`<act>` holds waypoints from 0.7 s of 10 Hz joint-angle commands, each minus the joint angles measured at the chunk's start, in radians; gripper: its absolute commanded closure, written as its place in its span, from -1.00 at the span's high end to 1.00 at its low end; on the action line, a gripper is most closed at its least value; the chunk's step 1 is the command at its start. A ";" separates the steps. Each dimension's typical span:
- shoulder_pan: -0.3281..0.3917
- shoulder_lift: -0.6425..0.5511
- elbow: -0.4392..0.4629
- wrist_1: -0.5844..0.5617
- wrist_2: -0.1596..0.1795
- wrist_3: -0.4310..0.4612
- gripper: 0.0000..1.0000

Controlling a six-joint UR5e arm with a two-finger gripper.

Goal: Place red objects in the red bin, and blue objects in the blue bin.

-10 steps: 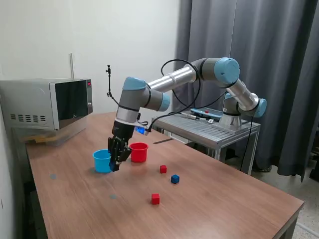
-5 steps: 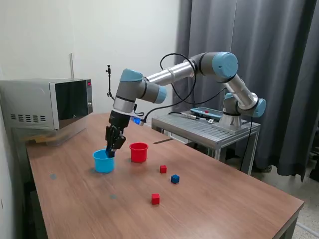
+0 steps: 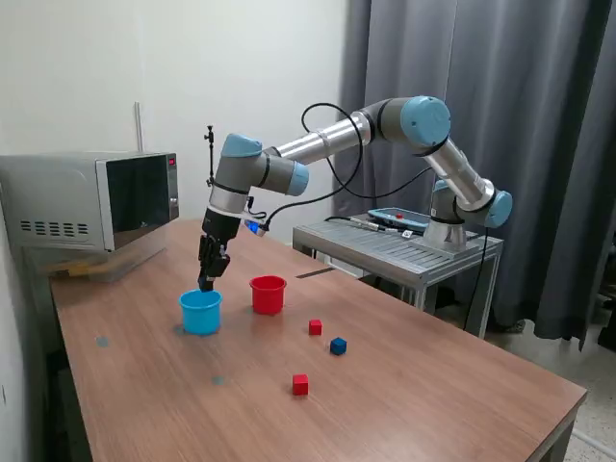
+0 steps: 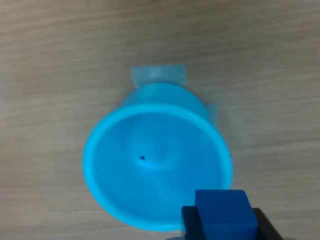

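Observation:
The robot's gripper should release the dark blue cube on the bottom of the blue bin (image 3: 200,319) (image 4: 186,136), close to the tiny dark speck.
In the exterior view my gripper (image 3: 207,276) hangs just above the blue cup. The wrist view looks straight down into the blue cup (image 4: 150,160), which holds nothing but a tiny dark speck. My gripper (image 4: 222,222) is shut on a dark blue cube (image 4: 221,206) that sits over the cup's rim. The red cup (image 3: 268,294) stands just to the exterior view's right of the blue one. On the table lie two red cubes (image 3: 315,327) (image 3: 300,384) and another blue cube (image 3: 338,346).
A microwave (image 3: 91,197) stands at the table's back on the exterior view's left. A metal cart (image 3: 404,248) holding the arm's base sits behind the table on the right. Pale tape patches (image 4: 157,75) lie under the blue cup.
The gripper has risen a little and shifted toward the exterior view's left, ending above the blue cup. The loose cubes and both cups have stayed put.

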 commanded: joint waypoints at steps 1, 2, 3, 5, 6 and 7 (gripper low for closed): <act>-0.021 -0.006 0.018 0.000 0.000 0.008 -1.00; -0.024 -0.006 0.019 -0.001 -0.002 0.008 -1.00; -0.035 -0.006 0.019 -0.001 0.000 0.010 -1.00; -0.043 -0.006 0.021 -0.001 0.006 0.011 -1.00; -0.044 0.000 0.018 -0.001 0.006 0.013 -1.00; -0.046 0.007 0.015 -0.003 0.007 0.013 -1.00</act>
